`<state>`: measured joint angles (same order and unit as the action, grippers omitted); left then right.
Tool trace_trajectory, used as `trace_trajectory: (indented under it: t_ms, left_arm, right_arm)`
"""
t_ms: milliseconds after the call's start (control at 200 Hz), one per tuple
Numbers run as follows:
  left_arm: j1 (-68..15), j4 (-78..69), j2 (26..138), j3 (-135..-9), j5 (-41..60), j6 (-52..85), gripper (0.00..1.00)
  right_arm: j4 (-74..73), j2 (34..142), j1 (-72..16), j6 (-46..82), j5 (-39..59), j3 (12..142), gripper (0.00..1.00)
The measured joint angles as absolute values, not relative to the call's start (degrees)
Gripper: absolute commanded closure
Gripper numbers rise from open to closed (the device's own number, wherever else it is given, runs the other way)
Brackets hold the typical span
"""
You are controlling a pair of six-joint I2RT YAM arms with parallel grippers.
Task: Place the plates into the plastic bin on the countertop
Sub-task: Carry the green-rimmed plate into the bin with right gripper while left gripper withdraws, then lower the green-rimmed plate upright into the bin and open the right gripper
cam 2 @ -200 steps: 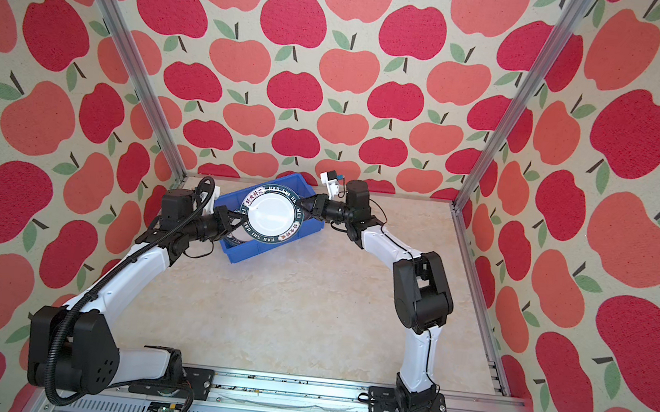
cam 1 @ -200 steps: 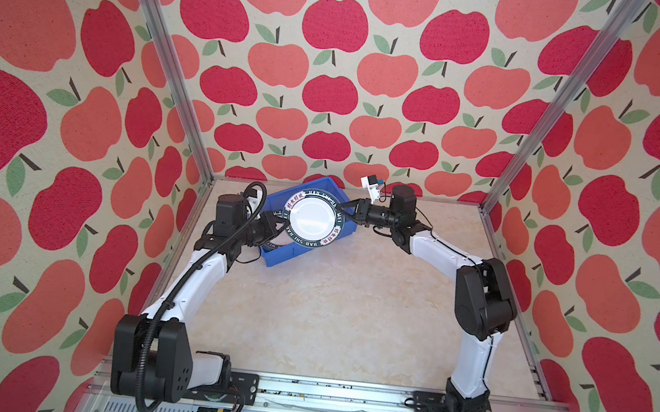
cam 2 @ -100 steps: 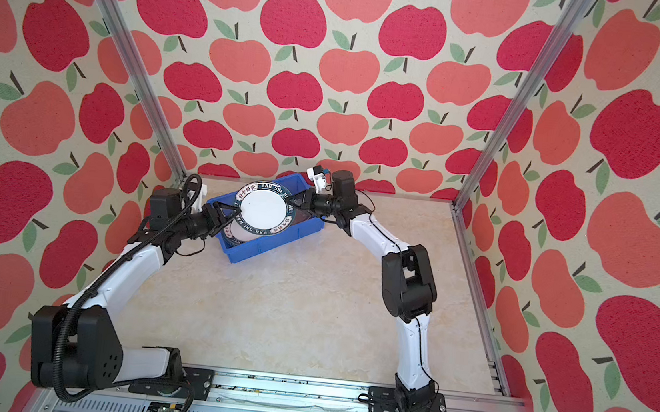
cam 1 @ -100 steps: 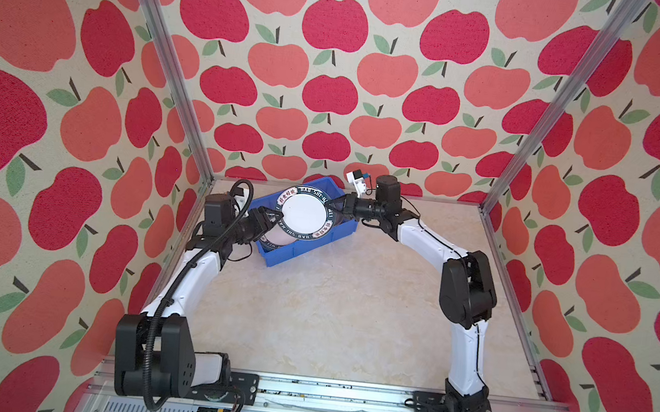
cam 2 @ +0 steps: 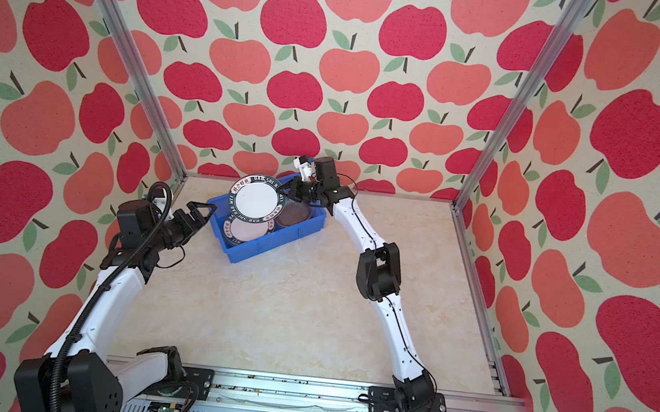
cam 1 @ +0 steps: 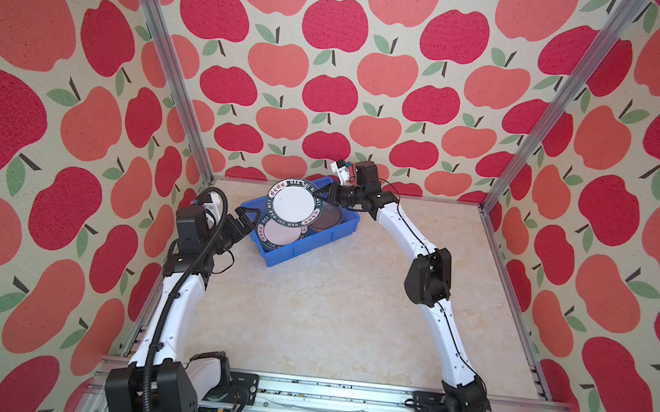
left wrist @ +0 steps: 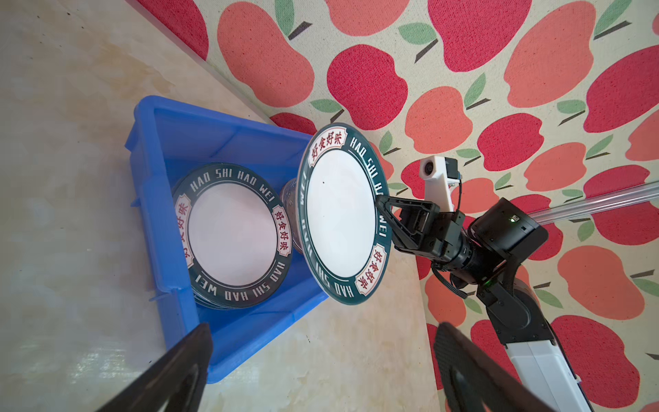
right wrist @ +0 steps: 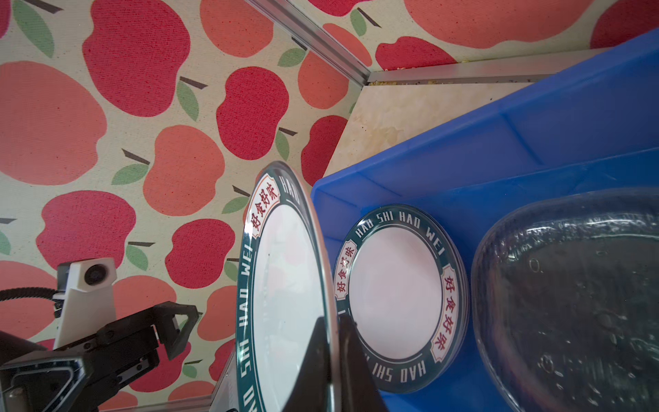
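My right gripper is going to release the round white plate on the stack of matching plates (cam 1: 283, 227) (right wrist: 403, 296) in the blue plastic bin.
My right gripper (cam 1: 327, 199) (right wrist: 333, 328) is shut on the rim of a round white plate with a dark lettered rim (cam 1: 294, 205) (cam 2: 255, 201) (left wrist: 342, 214) (right wrist: 285, 285). It holds the plate tilted on edge above the blue plastic bin (cam 1: 299, 247) (cam 2: 269, 246) (left wrist: 142, 178) (right wrist: 535, 142). A stack of matching plates (cam 1: 279, 233) (left wrist: 231, 235) (right wrist: 396, 296) and clear glass plates (cam 1: 327, 219) (right wrist: 570, 303) lie in the bin. My left gripper (cam 1: 245, 225) (cam 2: 197, 216) (left wrist: 322, 330) stands wide open and holds nothing, just left of the bin's near corner.
The bin sits at the back left of the beige countertop (cam 1: 330, 307), close to the apple-patterned back wall and the aluminium corner post (cam 1: 167, 64). The rest of the countertop in front of the bin is bare marble-look surface.
My left gripper has opened, let go of the plate and drawn back to the left. The right gripper keeps hold of the plate and has carried it a little back and left over the bin.
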<state>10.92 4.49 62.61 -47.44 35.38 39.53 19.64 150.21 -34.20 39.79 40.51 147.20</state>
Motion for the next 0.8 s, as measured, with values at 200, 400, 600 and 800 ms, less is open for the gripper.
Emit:
trace_trajectory:
  t_ms: [200, 400, 600, 800]
  left_arm:
    - [10.9, 4.5, 62.7, -45.7, 35.6, 39.6, 0.01]
    - [10.9, 4.5, 62.0, -44.8, 36.0, 39.7, 0.01]
    - [10.9, 4.5, 61.9, -43.9, 36.6, 39.8, 0.01]
    - [10.9, 4.4, 62.2, -43.8, 36.9, 40.0, 0.01]
  right_arm:
    - [19.6, 154.6, -34.7, 39.9, 39.2, 148.2, 1.0]
    - [17.3, 158.5, -36.3, 40.1, 36.8, 150.1, 1.0]
    - [16.6, 161.6, -37.9, 40.1, 34.3, 152.9, 1.0]
    - [16.6, 162.0, -38.0, 40.0, 34.2, 152.9, 1.0]
